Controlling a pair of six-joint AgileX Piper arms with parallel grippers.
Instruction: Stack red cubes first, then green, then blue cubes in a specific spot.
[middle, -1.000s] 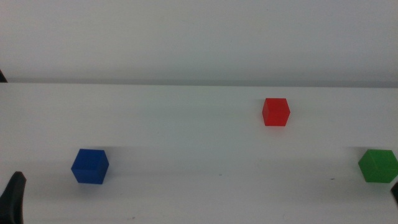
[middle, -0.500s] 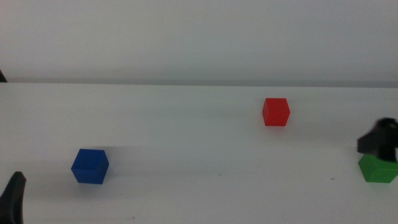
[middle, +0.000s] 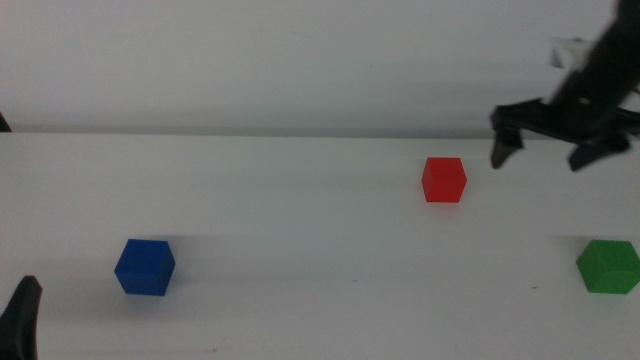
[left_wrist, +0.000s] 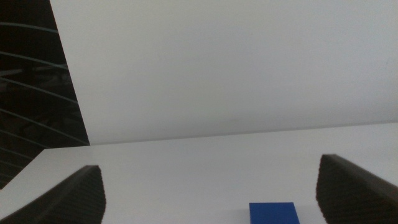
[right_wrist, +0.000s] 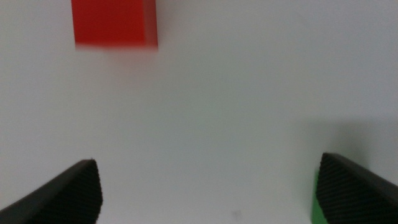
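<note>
Red comes first in the stack, so my right gripper needs to close on the opposite sides of the red cube (middle: 444, 180) (right_wrist: 115, 22).
The red cube (middle: 443, 180) rests on the white table right of centre; the right wrist view shows it as well (right_wrist: 114, 22). My right gripper (middle: 545, 151) hangs open above the table, just right of the red cube and clear of it. At the right edge sits the green cube (middle: 608, 266), a sliver of which appears beside one jaw (right_wrist: 316, 205). On the left lies the blue cube (middle: 145, 267), partly seen in the left wrist view (left_wrist: 273, 212). My left gripper (left_wrist: 211, 199) waits open near the bottom left corner, holding nothing.
The white tabletop (middle: 300, 220) ends at a far edge against a pale wall. A dark area with curved lines (left_wrist: 31, 93) lies beyond the table's left side.
The right gripper came over from the bottom right by the green cube and now hangs farther back, beside the red cube. No cube has moved, nor has the left gripper.
</note>
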